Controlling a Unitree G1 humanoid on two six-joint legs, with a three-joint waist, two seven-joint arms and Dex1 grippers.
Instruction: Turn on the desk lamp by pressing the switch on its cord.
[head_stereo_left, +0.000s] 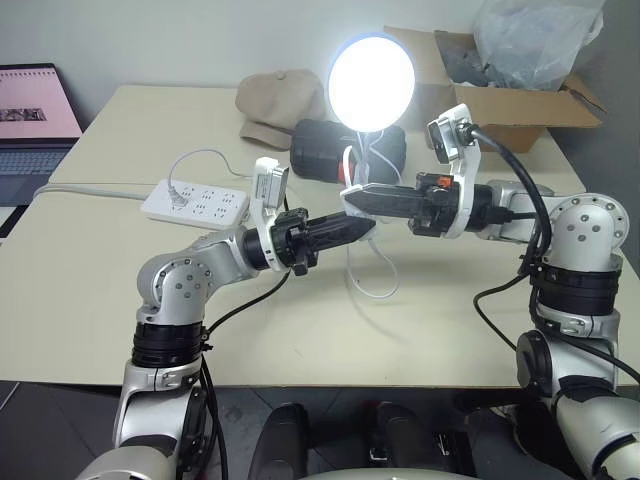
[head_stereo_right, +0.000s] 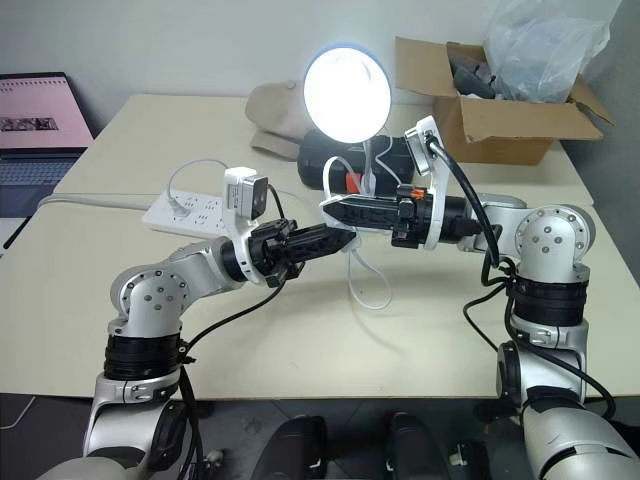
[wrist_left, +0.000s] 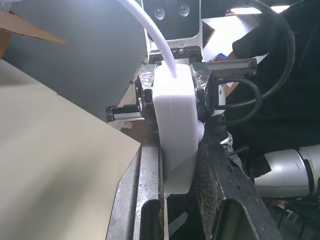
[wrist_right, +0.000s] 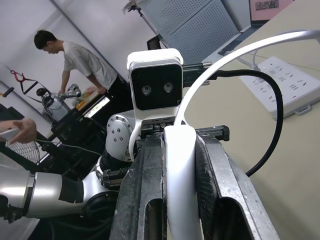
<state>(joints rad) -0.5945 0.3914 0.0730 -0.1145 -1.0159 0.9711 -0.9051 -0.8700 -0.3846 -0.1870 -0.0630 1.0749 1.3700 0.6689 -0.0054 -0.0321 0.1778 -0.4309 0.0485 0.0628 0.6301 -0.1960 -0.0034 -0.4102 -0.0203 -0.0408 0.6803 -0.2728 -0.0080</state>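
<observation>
I should release the white switch from my right gripper on the tabletop (head_stereo_left: 377, 239) just in front of the desk lamp.
The desk lamp (head_stereo_left: 371, 82) stands at the middle back of the table, its round face glowing bright white. Its thin white cord (head_stereo_left: 372, 285) hangs down and loops on the tabletop below my hands. Above the table, in front of the lamp, both grippers meet tip to tip. The white oblong switch (wrist_left: 175, 125) sits between the fingers of my left gripper (head_stereo_left: 364, 226), which is shut on it. My right gripper (head_stereo_left: 350, 196) is shut on the same switch (wrist_right: 181, 175) from the other side.
A white power strip (head_stereo_left: 195, 203) lies at the left. A beige cap (head_stereo_left: 280, 105) and a black pouch (head_stereo_left: 325, 150) sit behind the lamp, a cardboard box (head_stereo_left: 520, 100) at the back right, a laptop (head_stereo_left: 35, 120) far left. A person (wrist_right: 75, 62) stands off to the left.
</observation>
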